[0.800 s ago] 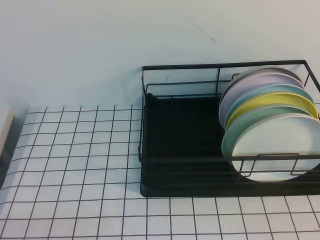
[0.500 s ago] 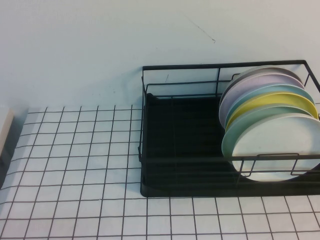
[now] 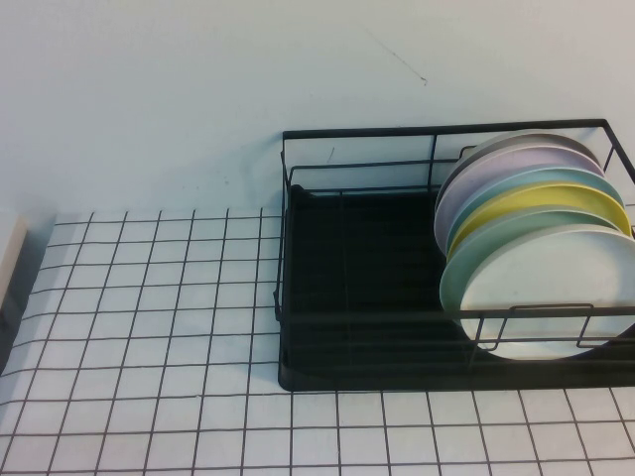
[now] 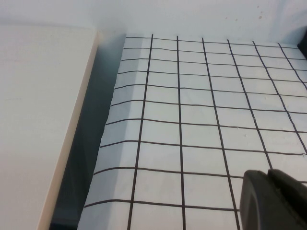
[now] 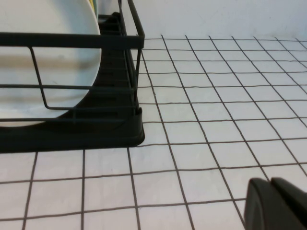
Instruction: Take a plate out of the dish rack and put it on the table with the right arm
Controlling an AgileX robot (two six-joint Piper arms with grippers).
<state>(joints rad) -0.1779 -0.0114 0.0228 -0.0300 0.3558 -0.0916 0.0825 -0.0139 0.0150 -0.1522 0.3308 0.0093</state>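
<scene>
I will close my right gripper on the upper rim [image 3: 603,229] of the front off-white plate, on that plate's side toward the end of the dish rack that is full of plates.
The black wire dish rack [image 3: 357,288] stands at the right on the white gridded table [image 3: 149,347]. Several plates stand on edge at its right end. The front one is the off-white plate [image 3: 541,297], behind the rack's front rail. It also shows in the right wrist view [image 5: 48,62], inside the rack [image 5: 96,129]. A yellow plate [image 3: 541,203] and a mint-green plate [image 3: 516,186] stand behind it. Neither gripper shows in the high view. My right gripper [image 5: 270,182] is shut and empty, low over the table beside the rack. My left gripper [image 4: 267,173] is shut and empty over the table's left part.
A lavender plate [image 3: 486,174] and a grey one [image 3: 526,139] stand at the back of the stack. A pale beige block [image 3: 8,253] lies off the table's left edge, also in the left wrist view [image 4: 43,120]. The rack's left half holds nothing.
</scene>
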